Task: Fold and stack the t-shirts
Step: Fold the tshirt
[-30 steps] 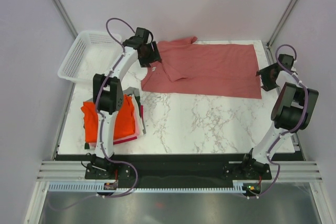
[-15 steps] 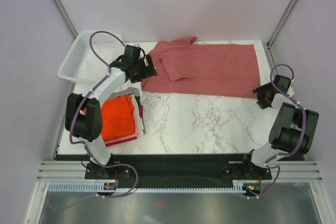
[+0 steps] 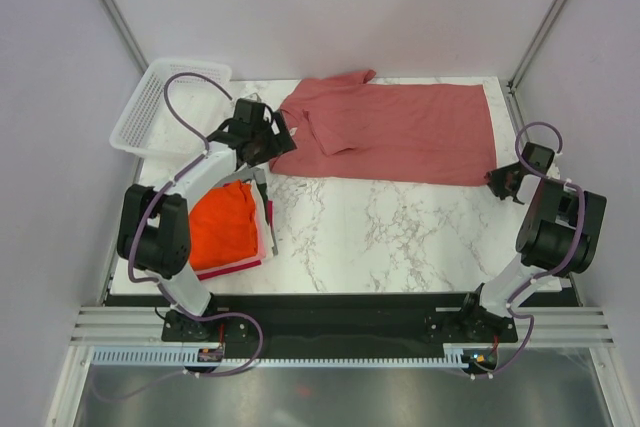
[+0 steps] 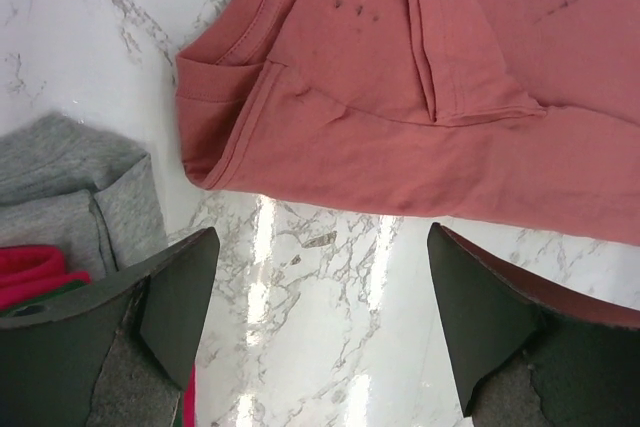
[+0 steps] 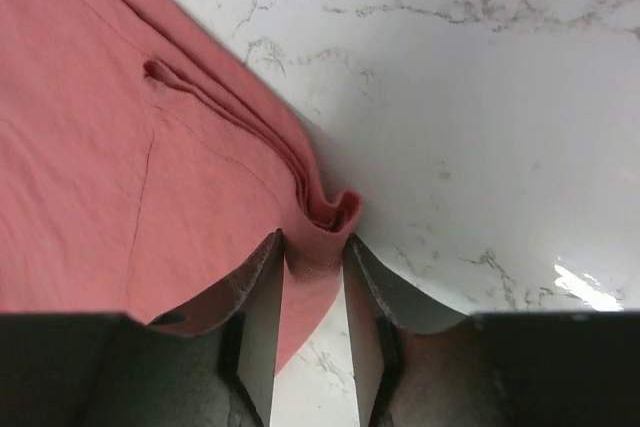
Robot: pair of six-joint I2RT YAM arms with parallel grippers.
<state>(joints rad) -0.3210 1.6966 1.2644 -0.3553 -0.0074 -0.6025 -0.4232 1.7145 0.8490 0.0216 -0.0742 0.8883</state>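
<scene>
The pinkish-red t-shirt is to be grabbed next with my left gripper by its collar end's near corner (image 3: 275, 171) (image 4: 213, 179), the one beside the folded grey tee.
A dusty pinkish-red t-shirt (image 3: 400, 132) lies spread flat across the back of the marble table, its collar end to the left. My left gripper (image 3: 270, 139) hovers open just in front of that collar end; in the left wrist view only bare marble shows between its wide-apart fingers (image 4: 180, 292), with the shirt (image 4: 400, 97) beyond them. My right gripper (image 3: 503, 182) is at the shirt's near right corner. In the right wrist view its jaws (image 5: 313, 242) pinch a bunched fold of the shirt's edge (image 5: 325, 217). A stack of folded t-shirts with a bright orange-red one (image 3: 225, 222) on top sits at the left.
A white mesh basket (image 3: 150, 112) stands at the back left corner. A folded grey tee (image 4: 70, 182) and a red-pink edge (image 4: 30, 272) of the stack lie just left of my left fingers. Bare marble (image 3: 400, 237) fills the near middle and right.
My left gripper came off the collar and drew back toward the stack, staying wide open. My right gripper slid nearer along the shirt's right edge and closed on its corner.
</scene>
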